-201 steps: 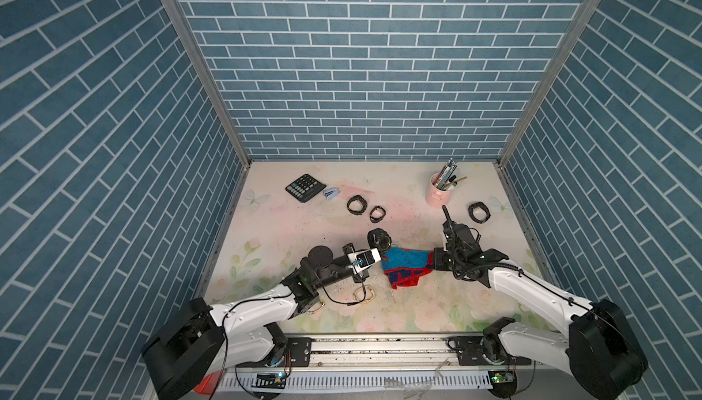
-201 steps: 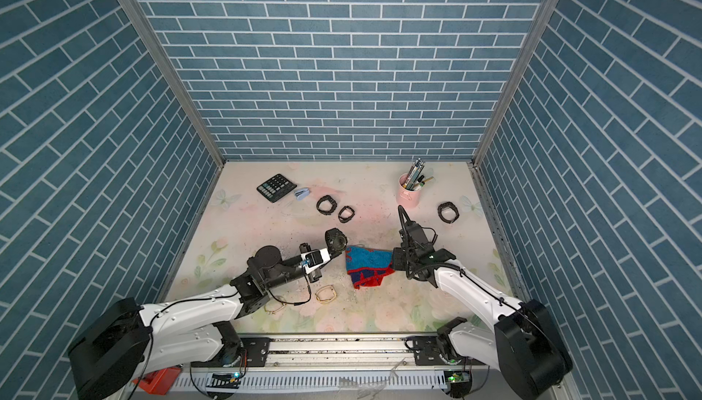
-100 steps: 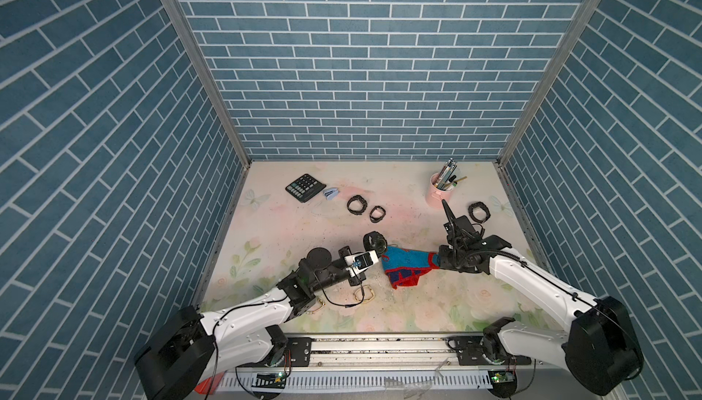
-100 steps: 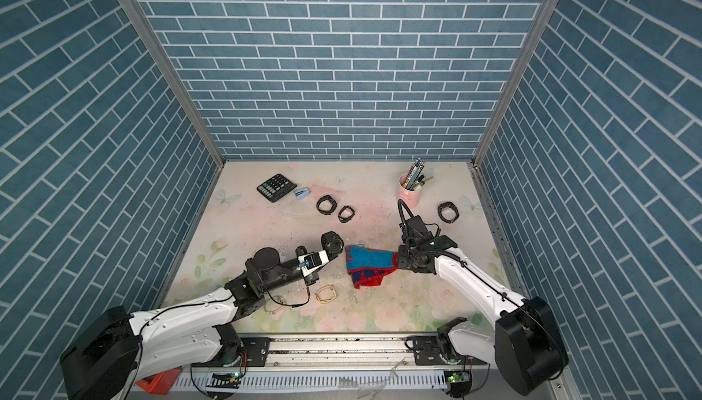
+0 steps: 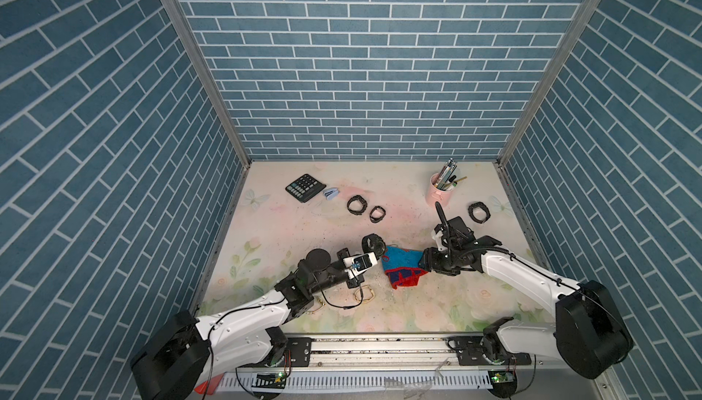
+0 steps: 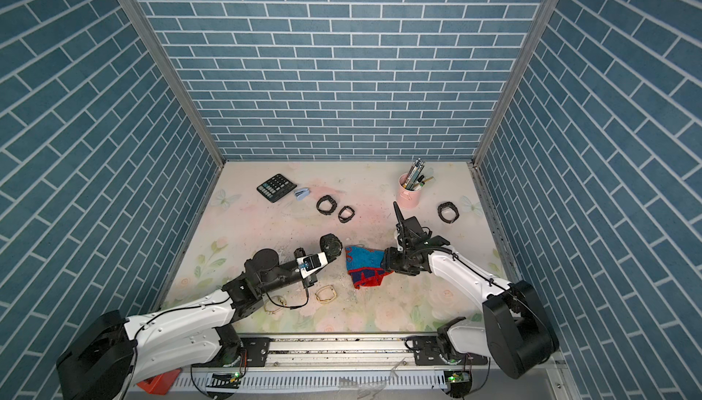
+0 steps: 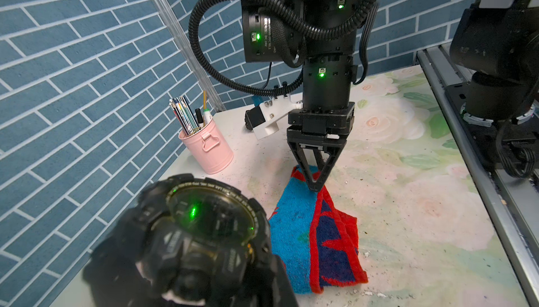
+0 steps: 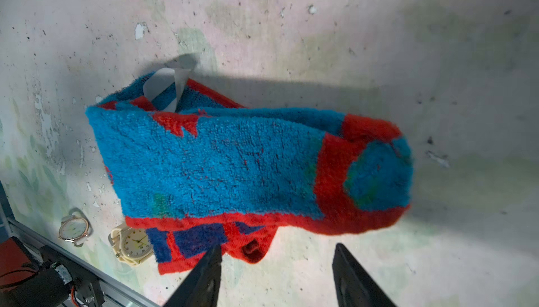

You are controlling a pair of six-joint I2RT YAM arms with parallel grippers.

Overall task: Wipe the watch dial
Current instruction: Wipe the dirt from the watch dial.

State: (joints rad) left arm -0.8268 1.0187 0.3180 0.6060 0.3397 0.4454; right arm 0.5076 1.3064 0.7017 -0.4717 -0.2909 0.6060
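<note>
The fingers of my right gripper are open at the red edge of the cloth, so I need to use that right gripper to pinch the folded end (image 8: 367,175) and lift it to the watch dial.
A black digital watch (image 5: 373,244) (image 6: 329,245) is held just above the table, with my left gripper (image 5: 374,254) shut on its strap. Its round dial (image 7: 210,218) faces up and mostly hides the fingers. A blue and red towel cloth (image 5: 402,269) (image 6: 364,265) (image 7: 306,232) lies bunched on the table right beside the watch. My right gripper (image 8: 277,247) (image 5: 421,261) stands open at the cloth's right end. Its fingertips (image 8: 214,254) sit at the cloth's red edge with nothing between them.
Three black watches (image 5: 356,205) (image 5: 377,214) (image 5: 479,212) lie further back. A pink cup of pens (image 5: 442,193) stands back right and a calculator (image 5: 305,187) back left. Two pale-dialled watches (image 8: 132,244) (image 8: 73,228) lie near the front rail (image 5: 380,345).
The right gripper's jaws have opened and let go of the cloth, which now rests on the table. The left gripper still holds the watch in nearly the same place.
</note>
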